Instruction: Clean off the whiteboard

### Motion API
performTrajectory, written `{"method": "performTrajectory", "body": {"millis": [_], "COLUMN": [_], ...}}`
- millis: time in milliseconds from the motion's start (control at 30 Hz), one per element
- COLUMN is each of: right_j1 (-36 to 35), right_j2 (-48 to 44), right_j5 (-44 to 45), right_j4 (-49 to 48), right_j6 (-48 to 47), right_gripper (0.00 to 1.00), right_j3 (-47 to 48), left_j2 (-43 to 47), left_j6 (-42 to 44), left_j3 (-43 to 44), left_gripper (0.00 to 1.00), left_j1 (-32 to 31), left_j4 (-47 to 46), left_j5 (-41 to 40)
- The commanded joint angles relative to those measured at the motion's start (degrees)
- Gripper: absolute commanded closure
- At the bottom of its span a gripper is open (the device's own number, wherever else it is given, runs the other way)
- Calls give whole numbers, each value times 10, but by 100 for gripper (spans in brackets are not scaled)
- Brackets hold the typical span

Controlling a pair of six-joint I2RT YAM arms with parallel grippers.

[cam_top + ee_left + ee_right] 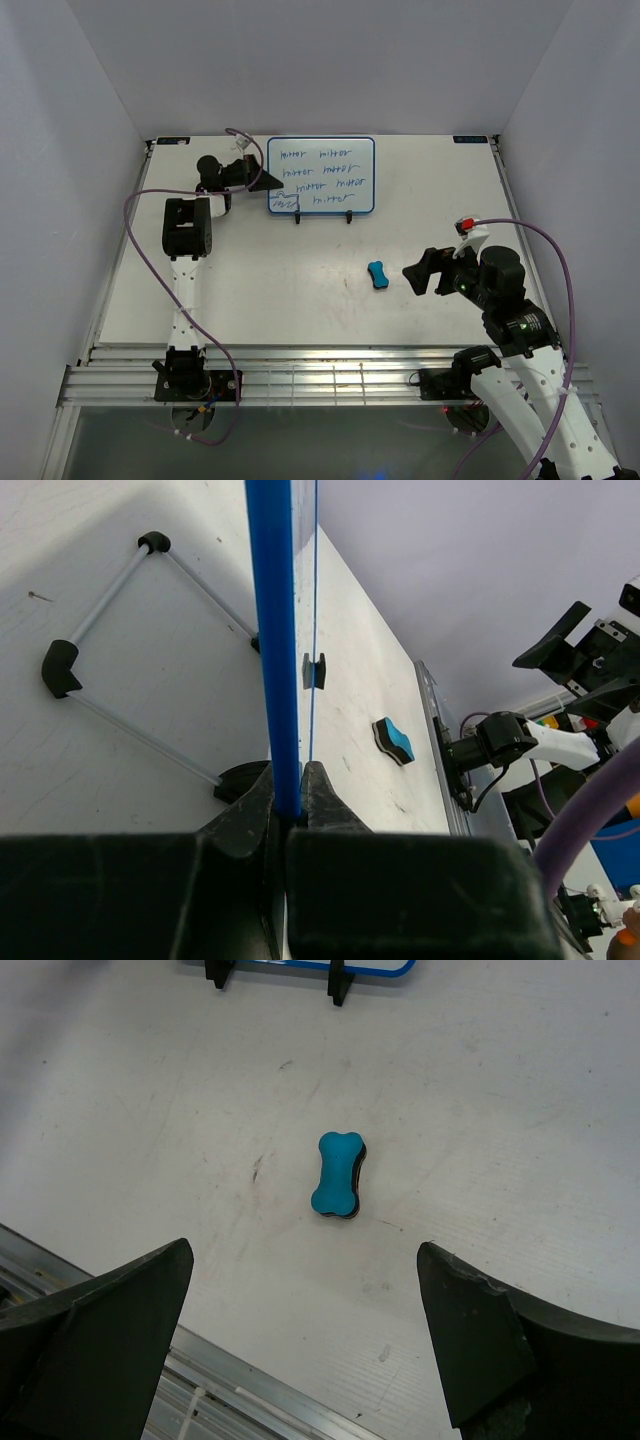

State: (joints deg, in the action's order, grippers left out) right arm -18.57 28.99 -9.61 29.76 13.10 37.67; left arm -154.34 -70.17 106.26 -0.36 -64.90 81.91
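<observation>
The blue bone-shaped eraser is next for my right gripper, which should go to it and close across its narrow middle [378, 275] [339, 1175], between the two rounded ends.
The whiteboard [322, 175] stands on a light grey wire stand [322, 216] at the back of the table, with several lines of blue handwriting on it. My left gripper [262, 181] is shut on the board's left blue frame edge [272, 650]. The blue bone-shaped eraser [379, 274] lies flat on the table, in front of the board. My right gripper [425, 271] is open and empty, just right of the eraser. In the right wrist view the eraser [337, 1175] lies ahead of the fingertips [150, 1280], apart from them.
The wire stand's rear legs [110, 670] show behind the board in the left wrist view. An aluminium rail [320, 375] runs along the table's near edge. Purple cables [545, 245] loop off both arms. White walls enclose the left, back and right sides.
</observation>
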Motion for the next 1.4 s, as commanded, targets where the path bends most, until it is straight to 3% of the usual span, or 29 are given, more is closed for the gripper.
{"method": "performTrajectory", "body": {"millis": [0,400,867,1133,1367], "right_j1": [-2,-2,-2,-2,-2], "right_j2": [-1,-6,-6,12,25], "right_j5": [-9,-7,0,8,46], "right_j4": [-28,-22,-22,-30,8], "right_j6": [-4,-4,-4,2,29], "right_gripper": [2,2,2,0,6], "right_j3": [-2,0,-2,8,54], "left_j2": [16,47,132,253,408], "left_j6": [-51,-132,-153,-30,50], "left_j3": [18,26,37,-7,-163], "left_gripper": [100,100,100,100,100], "left_j1": [2,3,-5,-15,-15], "left_j4": [-71,-138,-132,20,152], "left_j5": [-15,-50,-94,-99,-113]}}
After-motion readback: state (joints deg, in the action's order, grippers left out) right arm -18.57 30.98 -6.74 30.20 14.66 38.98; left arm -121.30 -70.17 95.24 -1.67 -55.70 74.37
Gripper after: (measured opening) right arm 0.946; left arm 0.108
